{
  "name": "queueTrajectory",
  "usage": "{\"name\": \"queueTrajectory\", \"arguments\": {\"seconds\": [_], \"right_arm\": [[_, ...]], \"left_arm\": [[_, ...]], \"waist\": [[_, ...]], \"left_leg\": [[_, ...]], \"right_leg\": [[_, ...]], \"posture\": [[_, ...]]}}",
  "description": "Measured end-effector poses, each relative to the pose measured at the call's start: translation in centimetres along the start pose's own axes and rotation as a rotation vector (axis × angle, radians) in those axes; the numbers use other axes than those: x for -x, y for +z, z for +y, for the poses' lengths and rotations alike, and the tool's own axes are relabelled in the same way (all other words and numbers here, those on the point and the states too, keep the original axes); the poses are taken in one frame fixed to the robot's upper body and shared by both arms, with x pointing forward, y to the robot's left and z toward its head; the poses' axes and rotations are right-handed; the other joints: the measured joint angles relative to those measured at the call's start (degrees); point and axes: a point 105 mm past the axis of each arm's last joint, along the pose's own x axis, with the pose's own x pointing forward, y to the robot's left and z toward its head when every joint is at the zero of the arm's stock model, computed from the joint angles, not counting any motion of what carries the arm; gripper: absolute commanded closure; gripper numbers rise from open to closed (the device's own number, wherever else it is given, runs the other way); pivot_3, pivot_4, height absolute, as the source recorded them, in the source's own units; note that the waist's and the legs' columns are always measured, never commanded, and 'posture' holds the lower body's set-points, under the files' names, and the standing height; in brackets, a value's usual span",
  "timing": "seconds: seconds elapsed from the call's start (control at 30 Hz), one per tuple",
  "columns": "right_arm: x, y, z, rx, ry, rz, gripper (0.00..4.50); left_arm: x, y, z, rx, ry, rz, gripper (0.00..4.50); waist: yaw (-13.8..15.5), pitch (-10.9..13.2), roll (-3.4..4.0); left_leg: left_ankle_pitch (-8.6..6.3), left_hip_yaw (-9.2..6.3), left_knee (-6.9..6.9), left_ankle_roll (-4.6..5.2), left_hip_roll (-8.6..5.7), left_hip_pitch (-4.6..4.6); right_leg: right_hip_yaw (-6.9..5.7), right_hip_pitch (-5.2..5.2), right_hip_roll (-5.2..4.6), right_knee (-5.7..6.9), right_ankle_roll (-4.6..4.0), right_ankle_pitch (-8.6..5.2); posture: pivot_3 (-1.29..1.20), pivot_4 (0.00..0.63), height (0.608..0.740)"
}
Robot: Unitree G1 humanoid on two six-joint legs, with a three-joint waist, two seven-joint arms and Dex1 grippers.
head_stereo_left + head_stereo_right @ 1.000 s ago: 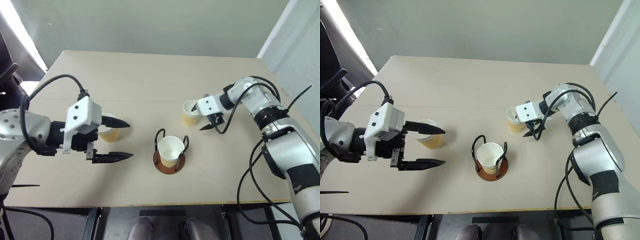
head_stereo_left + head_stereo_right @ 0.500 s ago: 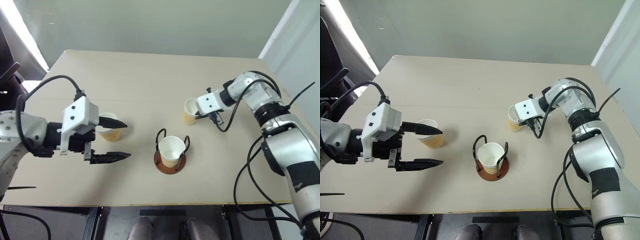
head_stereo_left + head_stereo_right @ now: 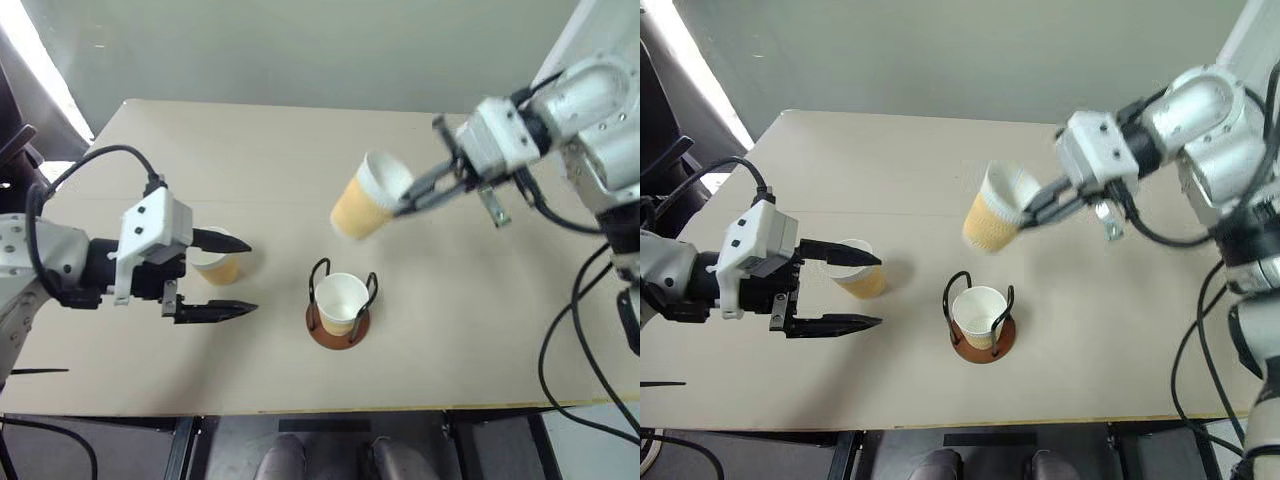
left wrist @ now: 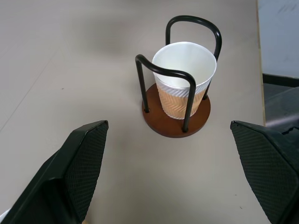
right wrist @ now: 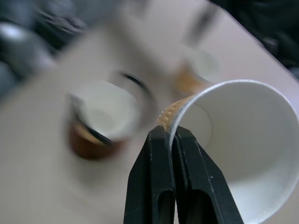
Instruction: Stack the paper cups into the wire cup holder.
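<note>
The paper cup in my right gripper, now tilted above and behind the holder, will be let go inside the cup standing in the wire cup holder (image 3: 340, 296) (image 5: 106, 111).
My right gripper (image 3: 405, 207) is shut on the rim of a paper cup (image 3: 365, 206), which hangs tilted in the air above and just behind the wire cup holder (image 3: 340, 325). In the right wrist view the fingers (image 5: 163, 186) pinch that cup's wall (image 5: 243, 154). The holder, a brown disc with black wire loops, stands at mid-table with one cup (image 4: 183, 77) inside. A third cup (image 3: 216, 263) stands on the table to the left. My left gripper (image 3: 235, 278) hangs open beside it, one finger over the cup's rim and the other in front of it.
The tan table (image 3: 300, 160) has open surface behind and to the right of the holder. Its front edge (image 3: 300, 408) runs close below the holder. A grey wall stands behind the table.
My right gripper shut on the cup's rim at the right of the table and lifted it up and toward the holder. The left arm held still.
</note>
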Motion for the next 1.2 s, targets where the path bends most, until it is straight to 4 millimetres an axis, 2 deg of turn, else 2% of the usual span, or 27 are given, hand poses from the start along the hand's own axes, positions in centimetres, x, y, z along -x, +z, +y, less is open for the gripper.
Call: {"name": "queueTrajectory", "arguments": {"seconds": [0.07, 0.2, 0.53, 0.77, 0.87, 1.2], "right_arm": [[-1.0, 0.4, 0.8, -0.018, 0.050, -0.037, 4.45], [-1.4, 0.9, 1.0, -0.003, 0.071, -0.042, 4.45], [-2.6, -0.1, 0.4, 0.036, 0.078, -0.011, 4.45], [-3.5, -1.0, 0.9, 0.031, 0.125, 0.017, 4.45], [-3.6, -1.1, 1.0, 0.034, 0.131, 0.021, 3.57], [-3.3, -1.8, 0.5, 0.000, 0.105, 0.036, 0.07]], "left_arm": [[-0.2, -0.1, -0.1, 0.003, -0.011, 0.004, 0.00], [-0.3, -0.1, -0.1, -0.001, -0.016, 0.006, 0.00], [-0.4, 0.0, -0.3, -0.005, -0.018, 0.006, 0.00], [-0.5, -0.2, -0.5, 0.008, -0.016, 0.006, 0.00], [-0.4, -0.1, -0.5, 0.007, -0.010, 0.004, 0.00], [-0.1, -0.2, -0.1, 0.006, 0.011, 0.016, 0.00]], "waist": [[-0.18, 0.00, 0.01], [-0.31, -0.01, -0.02], [-0.28, -0.01, -0.02], [-0.27, -0.01, -0.02], [-0.25, -0.02, -0.02], [-0.25, -0.01, -0.02]], "left_leg": [[0.01, 0.02, 0.07, 0.02, 0.01, 0.09], [-0.05, -0.18, 0.07, 0.19, 0.09, 0.29], [-0.08, -0.30, 0.04, 0.21, 0.22, 0.24], [-0.08, -0.27, 0.03, 0.21, 0.23, 0.23], [-0.08, -0.27, 0.04, 0.21, 0.23, 0.25], [-0.08, -0.29, 0.04, 0.21, 0.24, 0.25]], "right_leg": [[0.03, -0.01, -0.01, 0.20, 0.00, 0.00], [0.03, 0.01, -0.02, 0.25, -0.07, -0.04], [0.02, -0.02, 0.04, 0.28, -0.09, -0.05], [0.02, -0.03, 0.05, 0.29, -0.09, -0.05], [0.02, -0.02, 0.05, 0.30, -0.09, -0.05], [0.02, -0.03, 0.05, 0.30, -0.09, -0.05]], "posture": [[0.00, 0.150, 0.740], [0.00, 0.150, 0.740], [0.00, 0.150, 0.740], [0.00, 0.150, 0.740], [0.00, 0.150, 0.740], [0.00, 0.150, 0.740]]}}
